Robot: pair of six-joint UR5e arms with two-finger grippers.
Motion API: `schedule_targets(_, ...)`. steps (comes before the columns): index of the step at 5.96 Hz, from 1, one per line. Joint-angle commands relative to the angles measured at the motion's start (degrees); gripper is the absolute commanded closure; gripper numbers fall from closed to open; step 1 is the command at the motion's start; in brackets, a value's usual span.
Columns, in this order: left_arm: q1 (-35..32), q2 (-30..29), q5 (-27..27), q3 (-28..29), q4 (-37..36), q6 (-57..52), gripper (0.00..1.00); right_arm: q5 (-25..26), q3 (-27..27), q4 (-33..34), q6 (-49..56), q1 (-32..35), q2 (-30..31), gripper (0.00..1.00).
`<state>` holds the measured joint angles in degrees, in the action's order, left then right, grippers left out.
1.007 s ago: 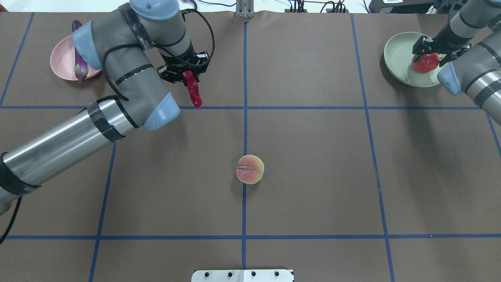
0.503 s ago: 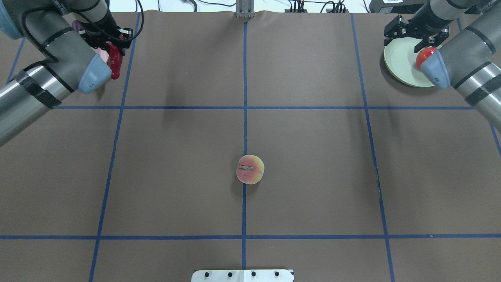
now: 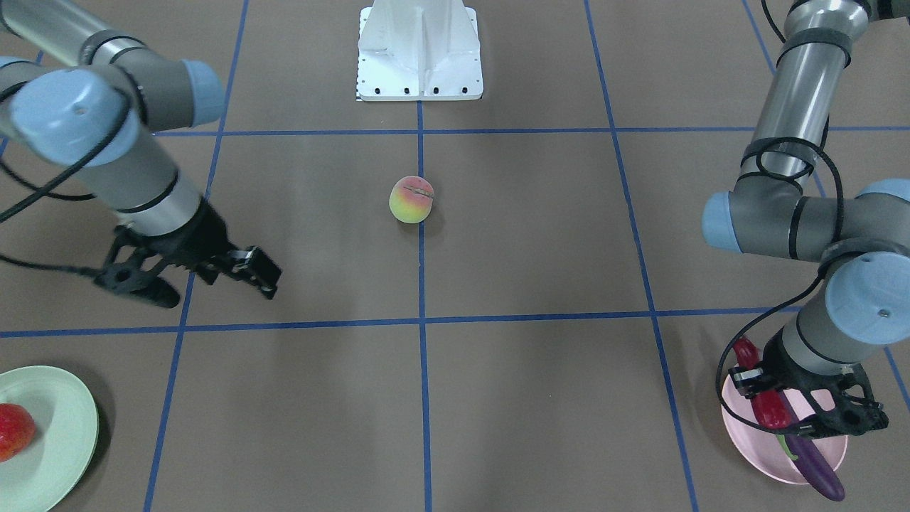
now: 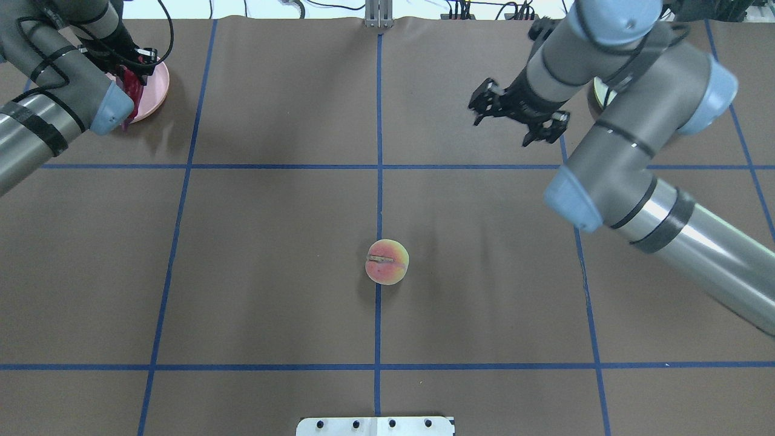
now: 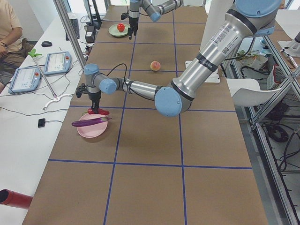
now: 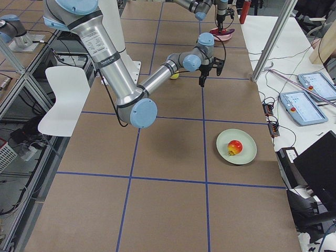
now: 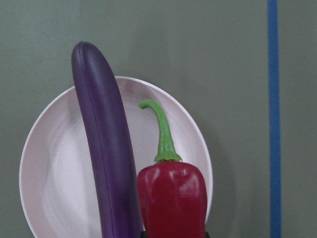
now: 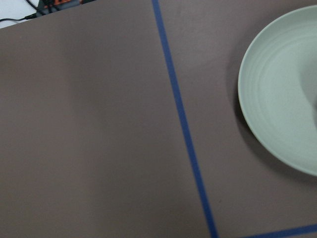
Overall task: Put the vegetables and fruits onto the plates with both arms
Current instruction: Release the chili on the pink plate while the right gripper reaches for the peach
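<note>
The lone peach still needs a plate. My right gripper needs to go to it next and close around the peach's middle [image 3: 413, 198].
My left gripper [image 3: 775, 412] is shut on the red chili pepper [image 7: 171, 198] and holds it just over the pale pink plate [image 7: 54, 173]. The chili hangs beside the purple eggplant [image 7: 104, 148], which lies across that plate. The peach [image 4: 387, 261] rests alone near the table's middle. On the mint green plate [image 3: 64, 434] sits the red pomegranate-like ball [image 3: 14, 432]. My right gripper [image 4: 505, 127] hangs open and empty above bare table, between the green plate and the peach.
Blue tape lines divide the brown table into squares. The white robot base [image 3: 419, 50] stands at the near edge. A side bench holds tablets [image 5: 56, 63], and a person [image 5: 9, 33] sits there. A red cylinder [image 5: 14, 199] lies off the table's corner.
My left gripper carried the chili leftward until it was over the pink plate. My right gripper let go of the red ball on the green plate and moved away toward the table's middle.
</note>
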<state>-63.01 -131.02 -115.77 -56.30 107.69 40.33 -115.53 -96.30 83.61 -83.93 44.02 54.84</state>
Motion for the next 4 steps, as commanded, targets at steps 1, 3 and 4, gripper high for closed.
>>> schedule_targets(1,-0.27,-4.48,1.59,8.1,3.13,0.36,0.9,8.37,-0.56,-0.03,-12.89,-11.64,-5.25,0.0)
schedule_targets(3,-0.36,-7.14,1.95,14.62,8.74,0.63,0.0,15.57,4.77,-1.42,-16.78,-17.9,-8.86,0.0)
schedule_targets(4,-0.45,-8.28,1.95,14.64,8.94,4.28,0.0,14.73,6.29,-1.78,-20.88,-18.1,-9.4,0.0)
